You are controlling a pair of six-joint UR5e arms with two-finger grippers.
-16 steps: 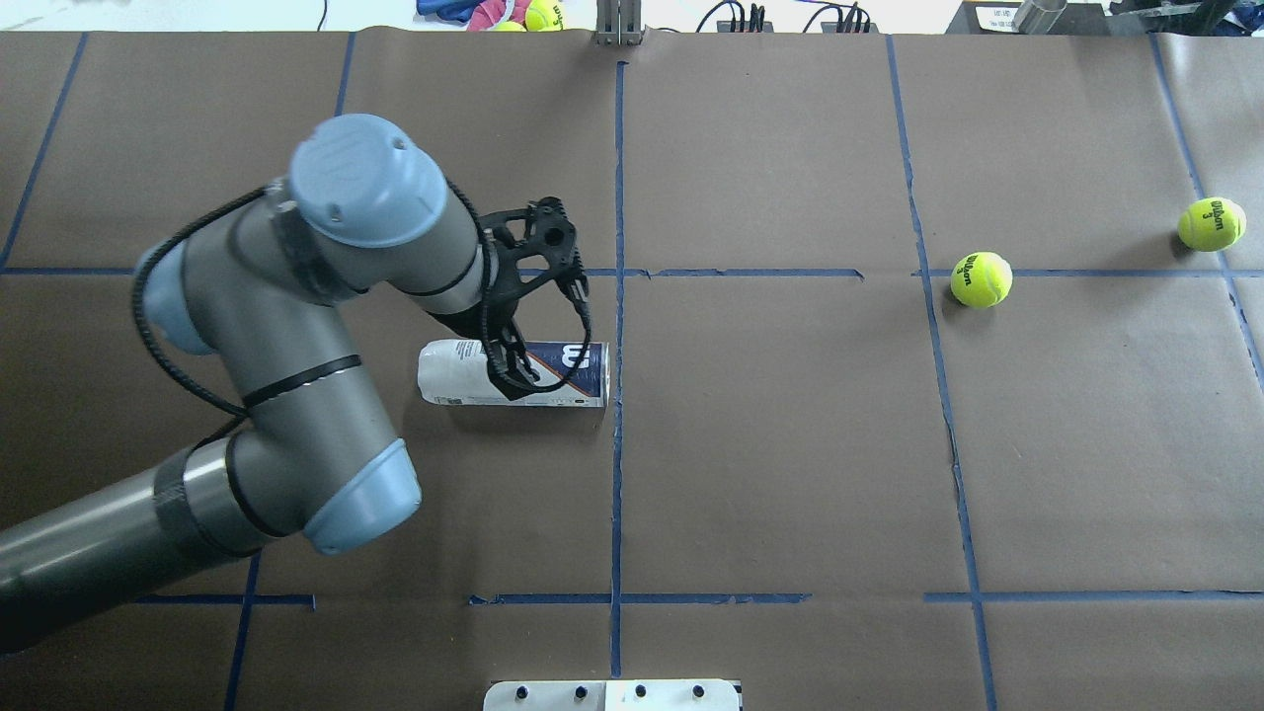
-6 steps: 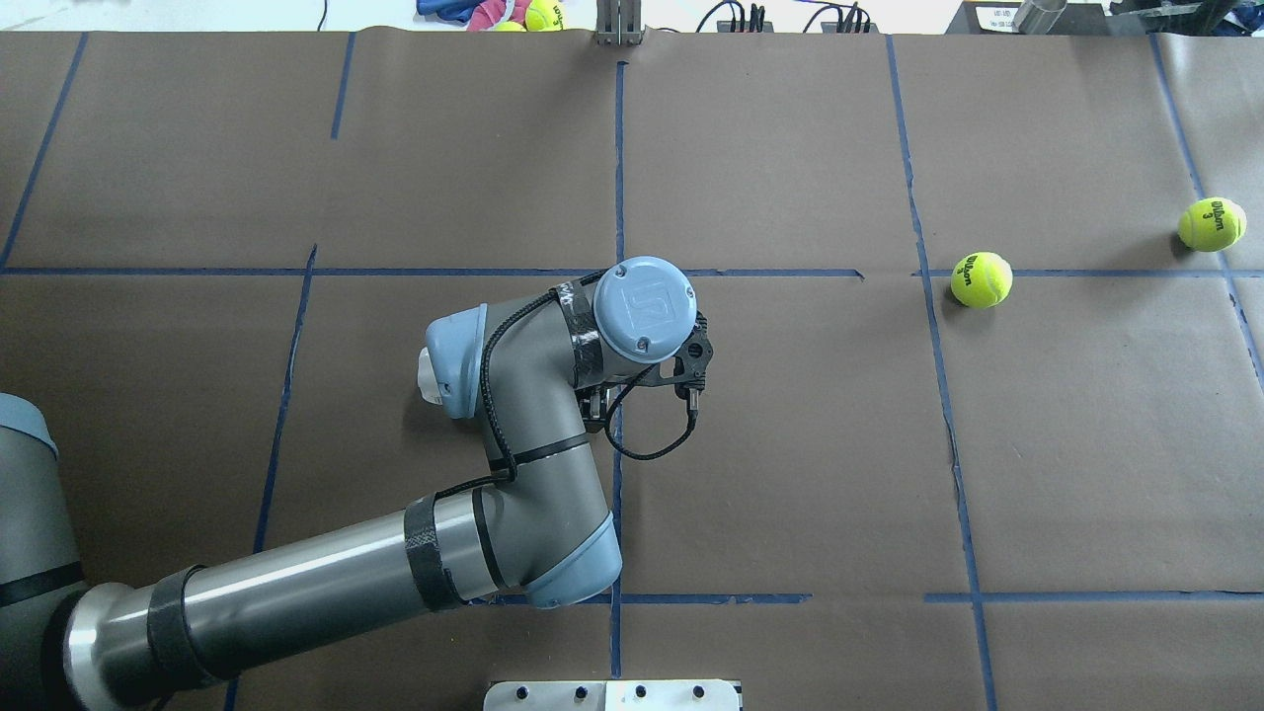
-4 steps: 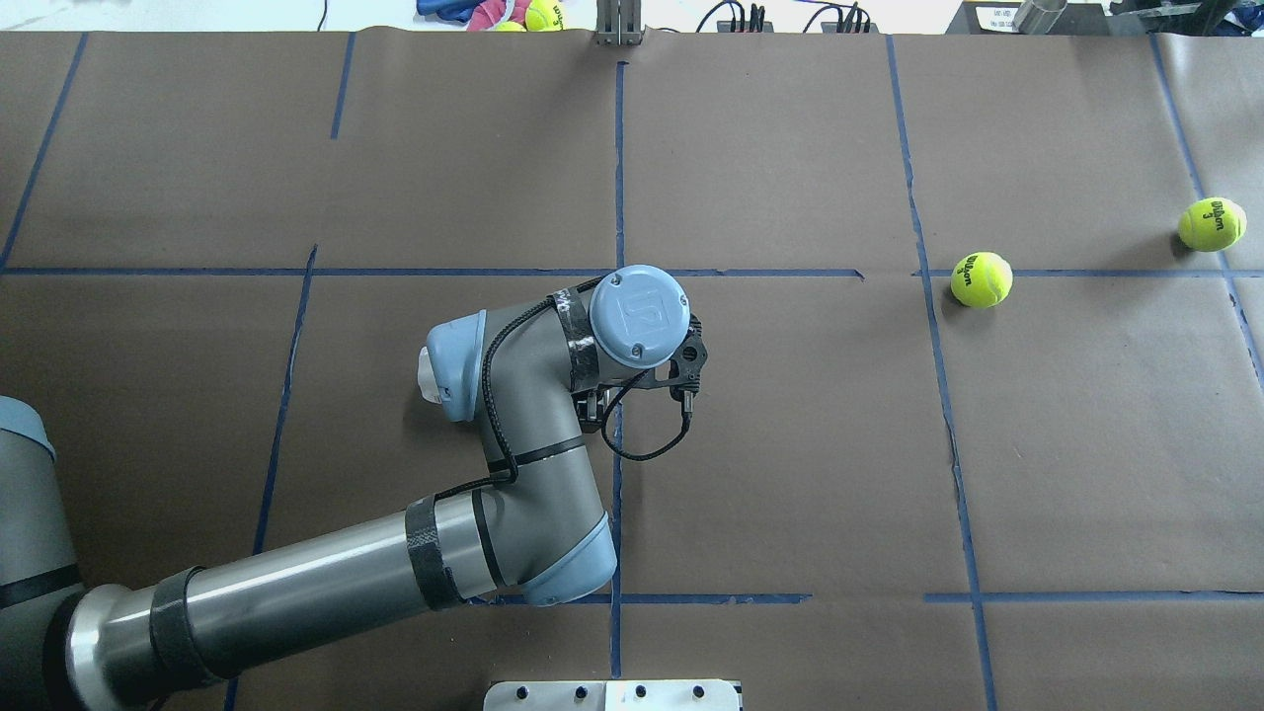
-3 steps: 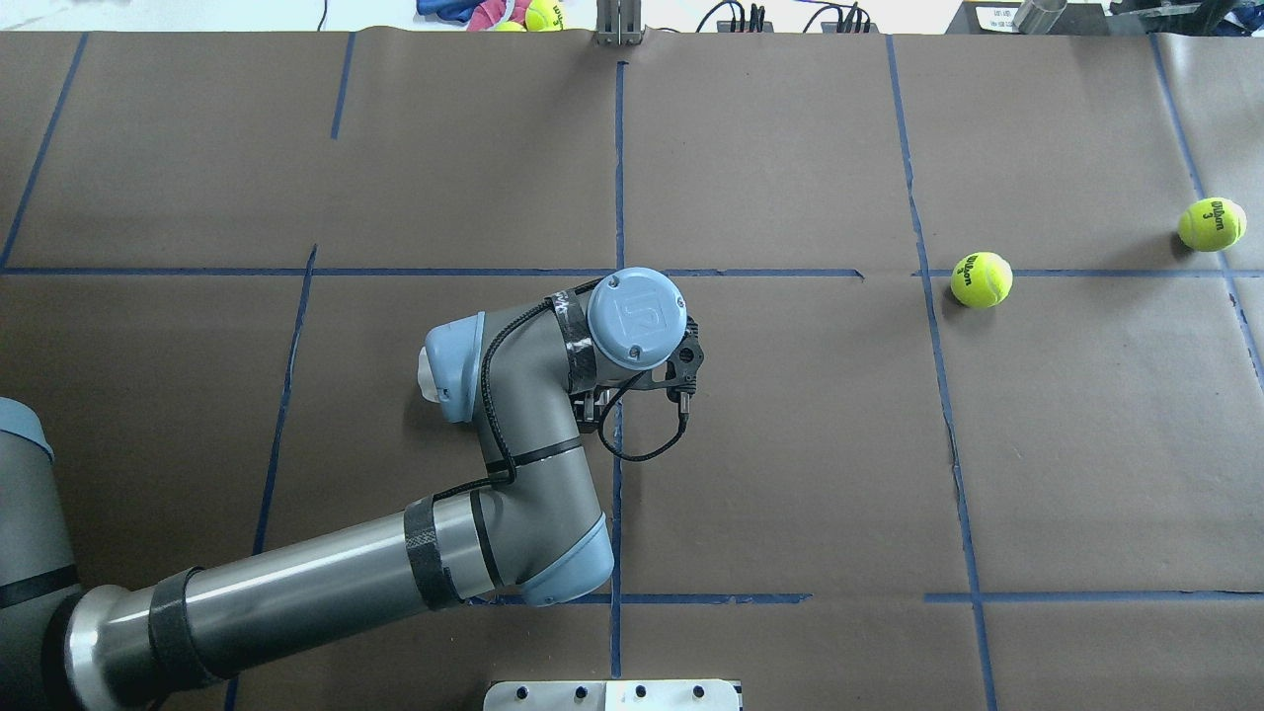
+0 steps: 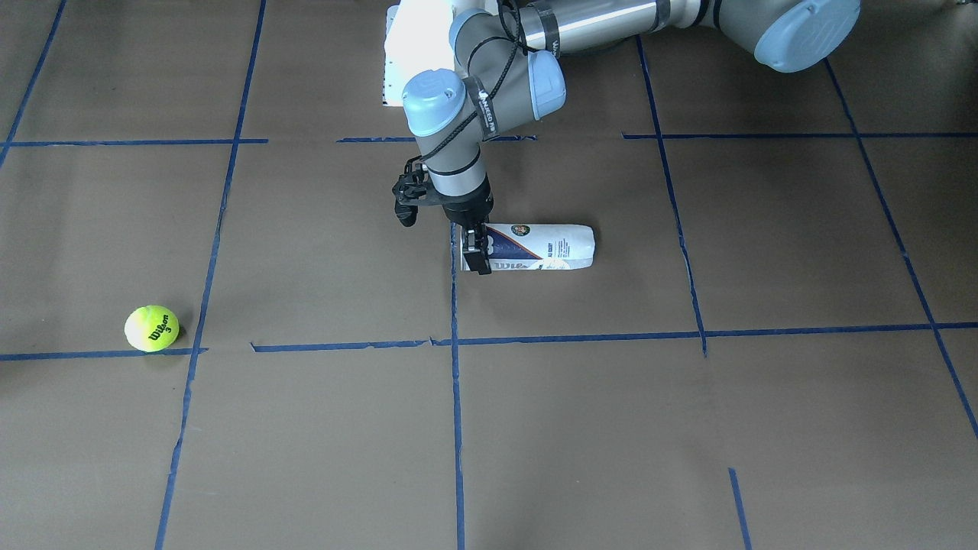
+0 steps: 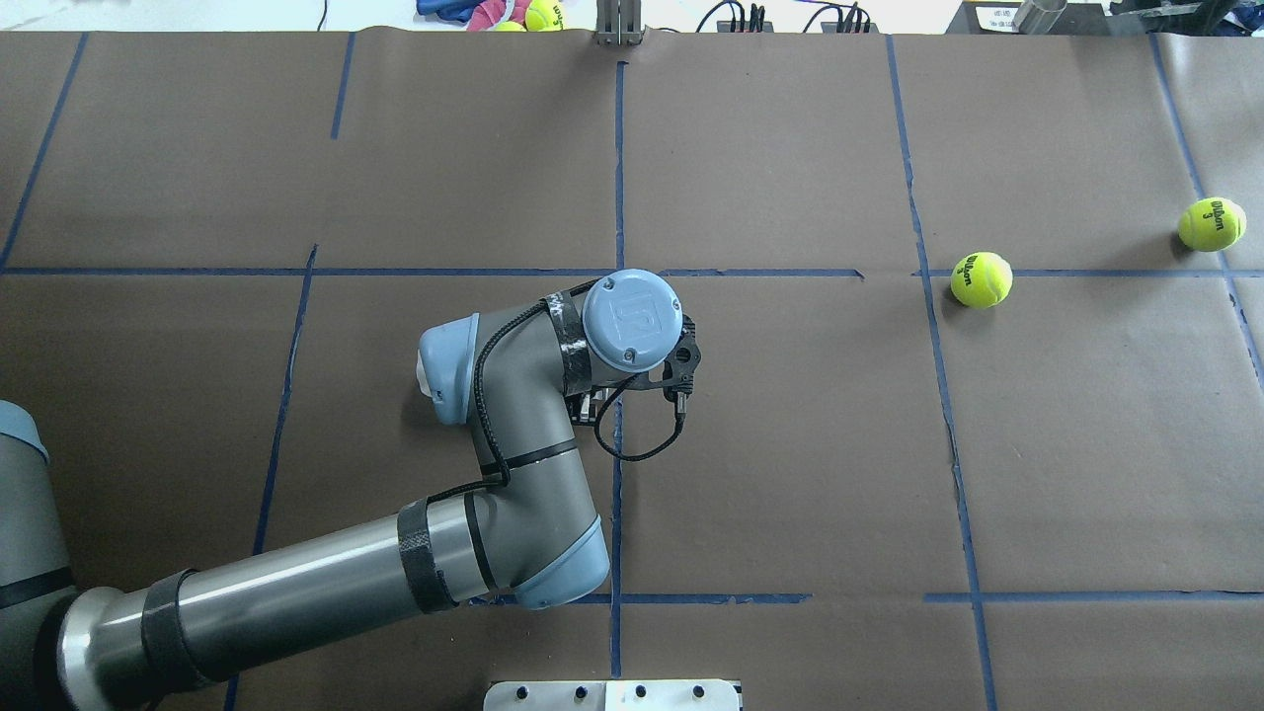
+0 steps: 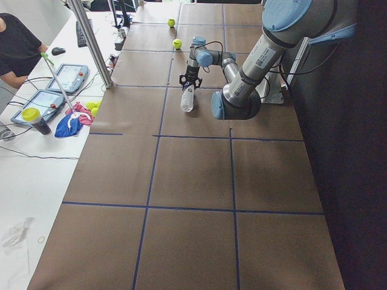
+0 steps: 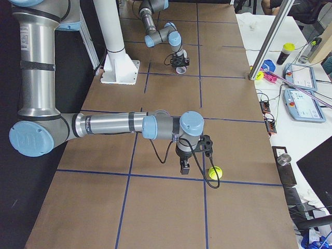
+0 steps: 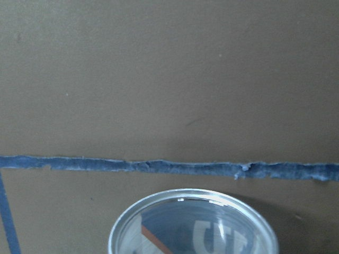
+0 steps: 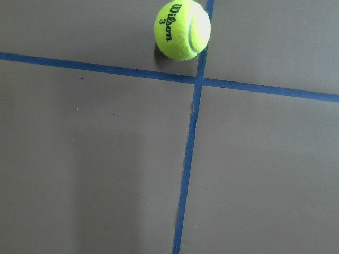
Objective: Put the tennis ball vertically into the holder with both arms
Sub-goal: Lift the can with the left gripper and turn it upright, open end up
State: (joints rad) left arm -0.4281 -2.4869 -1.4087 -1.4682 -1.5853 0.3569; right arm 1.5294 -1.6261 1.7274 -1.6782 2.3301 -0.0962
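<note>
The robot's left gripper will stand the holder upright on the blue tape line at its opening [image 5: 456, 264] [image 9: 160, 168].
The can [image 5: 546, 246] lies on its side near the table's middle, with its open mouth [image 9: 193, 225] on a blue tape line. In the overhead view only its white end [image 6: 424, 371] shows from under the left arm. My left gripper [image 5: 478, 258] points straight down at the mouth end, with a finger on either side of the can, and is closed on it. The tennis ball [image 6: 981, 279] rests on the paper at the right, and the right wrist view [image 10: 182, 29] shows the other ball, near the right end. My right gripper [image 8: 184, 168] shows only in the exterior right view, just beside that ball [image 8: 215, 172]. I cannot tell its state.
A second tennis ball [image 6: 1211, 223] lies near the right end. More balls and a cloth [image 6: 494, 12] sit past the far edge beside a metal post [image 6: 618, 22]. The white pedestal base [image 6: 612, 694] stands at the near edge. An operators' table with tablets [image 7: 57, 78] runs along the far side.
My left arm is above the can's open end, wrist vertical. Over the last second it moved slightly left. Both balls stayed put.
</note>
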